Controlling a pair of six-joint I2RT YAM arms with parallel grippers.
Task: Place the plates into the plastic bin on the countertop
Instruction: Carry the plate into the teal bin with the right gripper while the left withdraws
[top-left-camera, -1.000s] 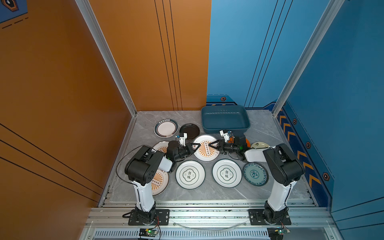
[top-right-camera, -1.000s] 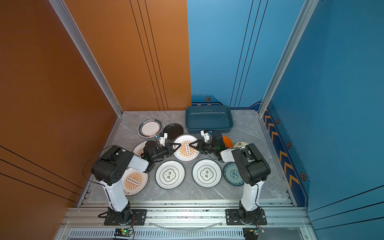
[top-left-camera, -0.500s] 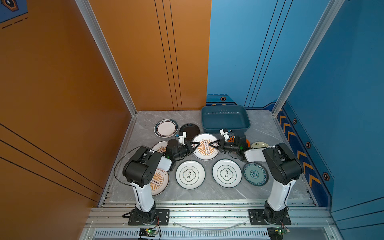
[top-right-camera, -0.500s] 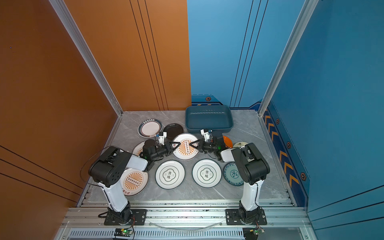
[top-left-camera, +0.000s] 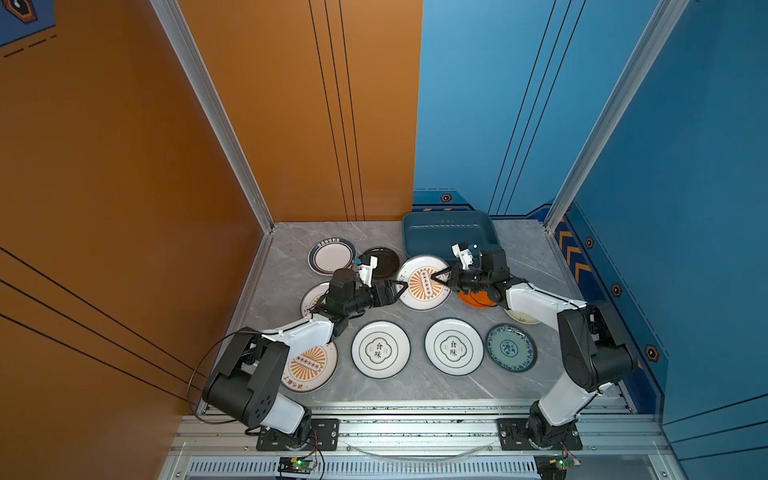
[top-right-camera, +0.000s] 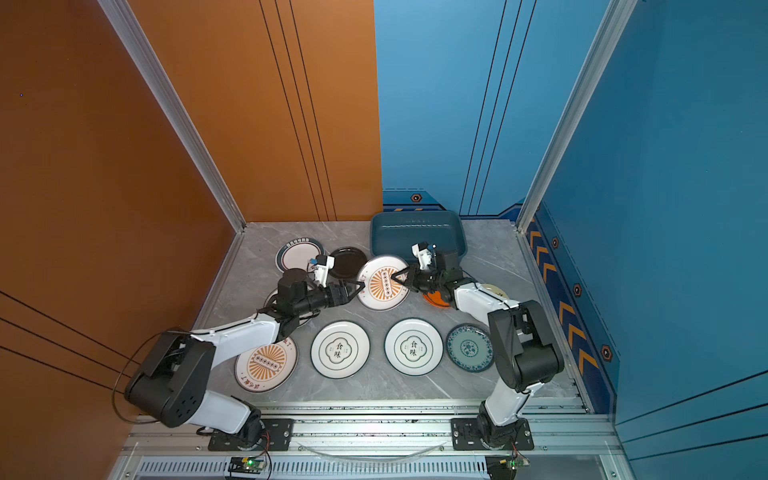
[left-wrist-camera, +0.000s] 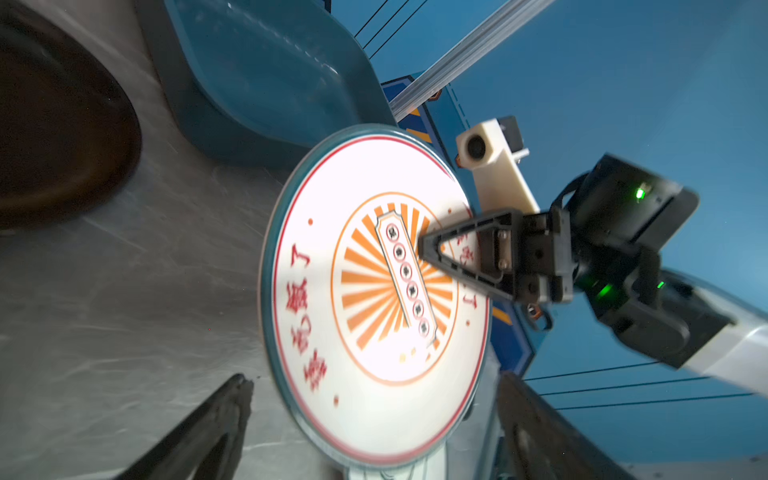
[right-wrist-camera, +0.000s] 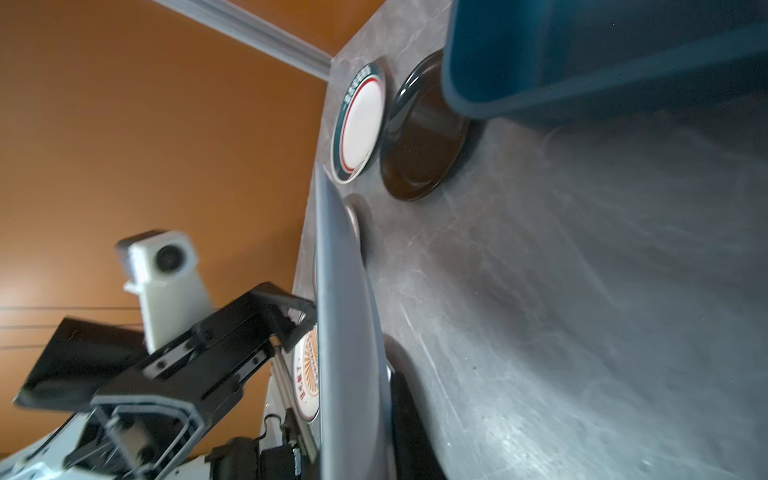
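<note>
My right gripper is to let go of the white sunburst plate inside the end of the plastic bin (top-left-camera: 430, 240) nearest the black plate.
A white plate with an orange sunburst (top-left-camera: 423, 282) (top-right-camera: 382, 282) hangs just above the countertop (top-left-camera: 415, 386), in front of the dark teal plastic bin (top-left-camera: 449, 230) (top-right-camera: 415, 232). My right gripper (top-left-camera: 441, 276) (top-right-camera: 400, 277) is shut on its right rim; in the right wrist view the plate (right-wrist-camera: 345, 332) shows edge-on beside one black finger (right-wrist-camera: 409, 415). My left gripper (top-left-camera: 397, 289) (left-wrist-camera: 374, 379) stands open at the plate's left rim, jaws either side and apart from it. Several other plates lie flat on the countertop.
A dark-rimmed plate (top-left-camera: 331, 257) and a black one (top-left-camera: 380, 262) lie at the back left. Another sunburst plate (top-left-camera: 309, 365), two green-emblem plates (top-left-camera: 380, 349) (top-left-camera: 454, 347) and a teal floral one (top-left-camera: 511, 348) line the front. An orange plate (top-left-camera: 478, 297) lies under my right arm.
My left gripper has opened and let go of the sunburst plate's left rim. My right gripper has closed on the plate's right rim. Both arms have moved up.
</note>
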